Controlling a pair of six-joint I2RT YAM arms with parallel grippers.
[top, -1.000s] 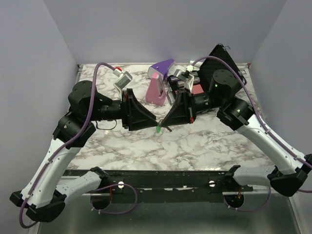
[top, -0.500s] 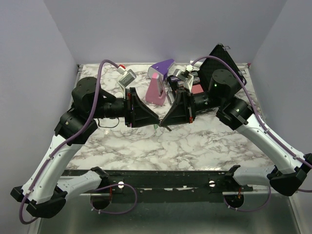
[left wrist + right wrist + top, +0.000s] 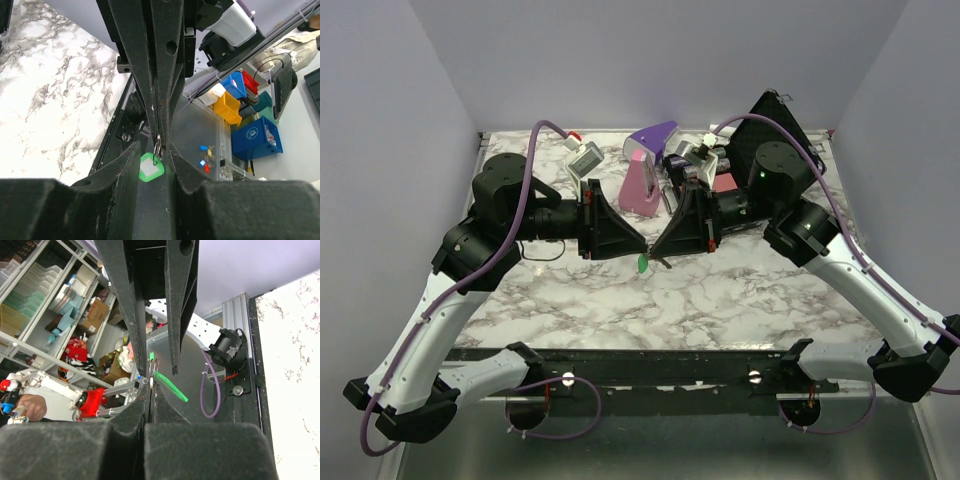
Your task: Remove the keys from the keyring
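Only my right gripper is pinching the keyring. Next, my left gripper closes on the ring's free part (image 3: 154, 365) before my right gripper opens to get a new hold.
Both grippers meet tip to tip above the middle of the marble table (image 3: 740, 290). My right gripper (image 3: 657, 256) is shut on the thin metal keyring (image 3: 154, 369), pinching it at its fingertips (image 3: 151, 385). The green-headed key (image 3: 642, 264) hangs from the ring and also shows in the left wrist view (image 3: 151, 167) and the right wrist view (image 3: 171, 386). My left gripper (image 3: 644, 248) is open. Its two fingers stand on either side of the ring (image 3: 158, 146) and the green head without closing on them. Any other key is too small to make out.
A purple-and-pink wedge-shaped object (image 3: 646, 172) stands just behind the grippers. A black case (image 3: 782, 122) leans at the back right, with a pink thing (image 3: 725, 183) below it. The left wrist camera (image 3: 584, 158) rides above the left arm. A black rail (image 3: 650, 365) runs along the near edge.
My left arm has moved right, bringing its fingers around the ring held by the right gripper. The green key was barely visible half a second ago and shows clearly again. The right arm has held still.
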